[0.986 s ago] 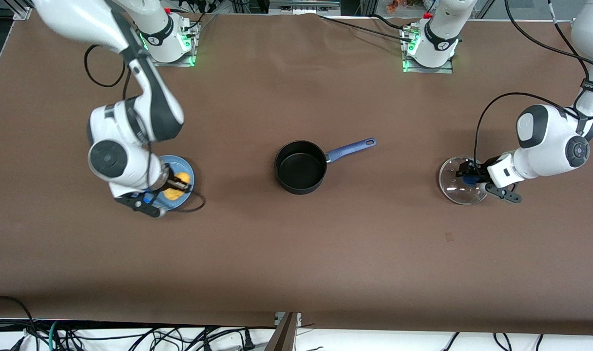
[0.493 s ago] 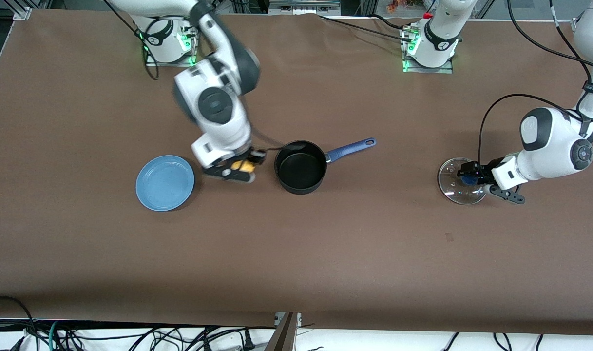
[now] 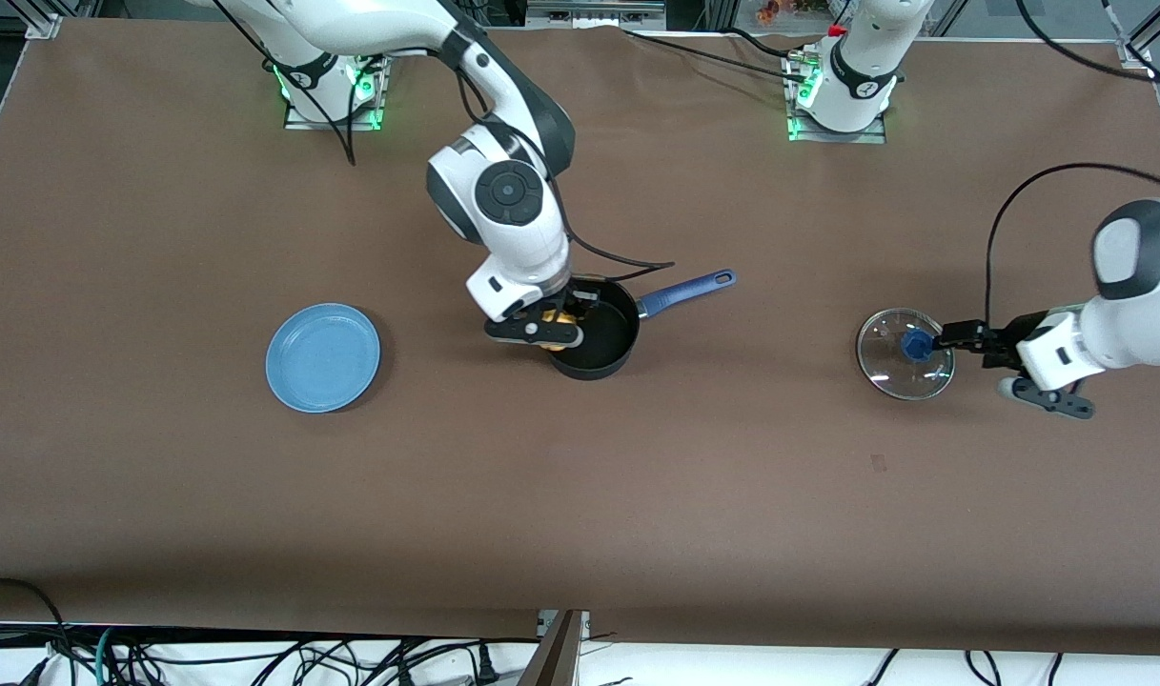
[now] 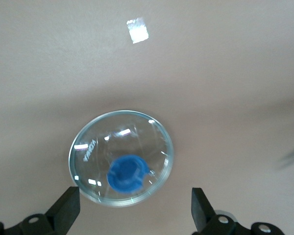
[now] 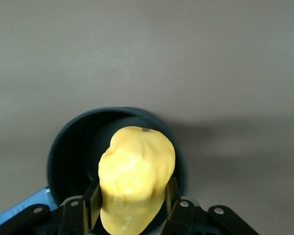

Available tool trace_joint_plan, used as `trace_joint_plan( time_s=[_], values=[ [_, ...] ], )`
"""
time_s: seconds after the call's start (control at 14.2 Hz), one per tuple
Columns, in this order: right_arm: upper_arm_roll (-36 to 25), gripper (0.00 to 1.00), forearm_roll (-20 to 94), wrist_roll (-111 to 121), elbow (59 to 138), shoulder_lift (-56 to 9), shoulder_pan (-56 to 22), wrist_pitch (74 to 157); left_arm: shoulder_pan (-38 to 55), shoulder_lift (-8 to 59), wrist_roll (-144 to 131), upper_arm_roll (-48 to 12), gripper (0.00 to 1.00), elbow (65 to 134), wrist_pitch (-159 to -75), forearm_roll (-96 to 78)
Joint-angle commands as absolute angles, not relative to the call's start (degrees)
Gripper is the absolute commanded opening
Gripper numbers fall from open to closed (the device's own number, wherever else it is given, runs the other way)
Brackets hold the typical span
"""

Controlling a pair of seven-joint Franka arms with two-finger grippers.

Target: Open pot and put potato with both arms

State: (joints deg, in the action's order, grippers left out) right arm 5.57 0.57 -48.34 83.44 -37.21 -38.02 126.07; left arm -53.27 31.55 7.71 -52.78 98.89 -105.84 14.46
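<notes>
My right gripper has the yellow potato above the pot's opening. It will let go of it on the bottom inside the open black pot [image 3: 612, 335] [image 5: 117, 177].
The black pot [image 3: 606, 345] stands open mid-table, its blue handle [image 3: 686, 290] pointing toward the left arm's end. My right gripper [image 3: 560, 329] is over the pot's rim, shut on the yellow potato [image 3: 565, 335]. In the right wrist view the potato [image 5: 136, 169] sits between the fingers [image 5: 172, 198], above the pot's opening [image 5: 73, 147]. The glass lid [image 3: 889, 367] with its blue knob [image 3: 915, 344] lies flat on the table toward the left arm's end. My left gripper [image 3: 956, 335] is open just beside the lid; its wrist view shows the lid [image 4: 103, 147] free between wide-apart fingers [image 4: 68, 209].
An empty flat blue plate [image 3: 323, 357] lies toward the right arm's end of the table. A black cable [image 3: 627, 262] from the right arm hangs near the pot. The brown table top [image 3: 580, 495] stretches toward the front camera.
My right gripper carried the potato from the blue plate to over the pot. My left gripper let go of the lid's knob and drew back toward the left arm's end.
</notes>
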Motion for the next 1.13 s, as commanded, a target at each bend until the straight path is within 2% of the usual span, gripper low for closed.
trace_joint_plan(
  time_s=[0.0, 0.28, 0.49, 0.63, 0.7, 0.77, 0.99, 1.06],
  values=[
    [5.10, 0.32, 1.67, -51.76, 80.95, -39.55, -40.25, 128.92, -53.09, 26.04, 1.16, -57.11, 1.00, 94.15, -96.70, 13.88],
    [5.10, 0.32, 1.58, -51.42, 80.95, -41.74, -40.87, 130.25, -52.12, 16.19, -4.91, -62.48, 1.00, 93.60, -93.52, 13.97],
    [5.10, 0.32, 1.50, -51.24, 80.95, -43.33, -41.04, 131.57, -51.59, 13.63, -8.95, -64.85, 1.00, 93.78, -93.43, 13.54],
    [5.10, 0.32, 1.67, -51.41, 80.95, -43.77, -41.04, 131.49, -48.54, 9.95, -9.23, -63.47, 1.00, 94.31, -93.43, 12.66],
    [5.10, 0.32, 1.76, -51.50, 81.03, -43.77, -41.04, 131.40, -44.17, 9.24, -9.40, -58.85, 1.00, 94.22, -93.34, 12.48],
    [5.10, 0.32, 1.84, -51.50, 81.21, -44.03, -41.39, 131.40, -37.16, 8.97, -9.49, -51.66, 1.00, 93.87, -92.82, 11.78],
    [5.10, 0.32, 1.93, -51.68, 81.21, -45.17, -41.57, 131.13, -13.44, 5.29, -9.23, -24.88, 1.00, 93.60, -91.41, 5.81],
    [5.10, 0.32, 1.93, -51.59, 81.21, -45.18, -41.83, 131.05, -6.92, 4.32, -9.14, -17.74, 1.00, 93.78, -91.41, 4.84]
  ],
)
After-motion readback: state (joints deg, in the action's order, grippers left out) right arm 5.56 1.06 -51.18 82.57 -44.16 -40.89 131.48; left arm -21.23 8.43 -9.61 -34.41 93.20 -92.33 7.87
